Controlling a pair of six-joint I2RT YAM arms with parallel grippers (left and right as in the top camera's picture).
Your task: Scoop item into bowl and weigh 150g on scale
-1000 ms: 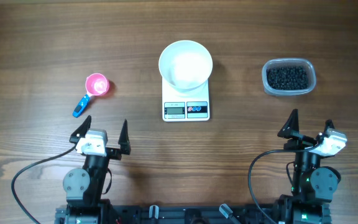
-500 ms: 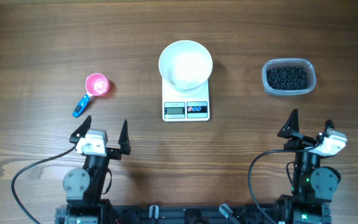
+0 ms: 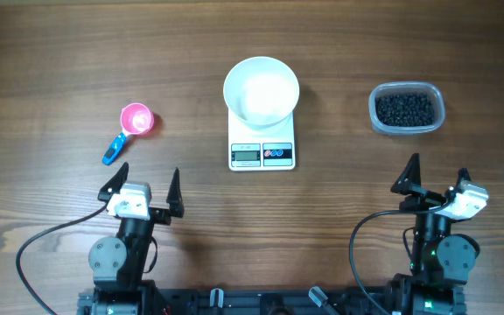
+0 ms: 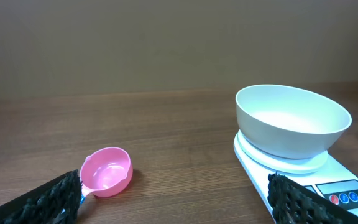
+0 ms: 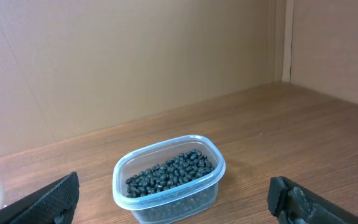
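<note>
The robot's left gripper will next move to the pink scoop's rim (image 3: 122, 118) (image 4: 82, 170), on the side that faces away from the white scale, and close there.
A white bowl (image 3: 262, 90) (image 4: 291, 121) stands empty on the small white scale (image 3: 262, 154) (image 4: 328, 181) at the table's centre. Black beans, the item (image 3: 403, 108) (image 5: 169, 172), fill a clear plastic tub (image 3: 407, 125) (image 5: 166, 193) at the right. A pink scoop (image 3: 135, 120) (image 4: 106, 172) with a blue handle lies at the left. My left gripper (image 3: 145, 182) (image 4: 176, 202) sits open near the front edge, in front of the scoop, holding nothing. My right gripper (image 3: 436, 171) (image 5: 173, 199) is open too, facing the tub from the front, nothing between its fingers.
Both arm bases and their black cables sit along the front table edge (image 3: 252, 297). Brown cardboard walls (image 5: 135, 56) rise behind the table. Bare wood lies between scoop, scale and tub.
</note>
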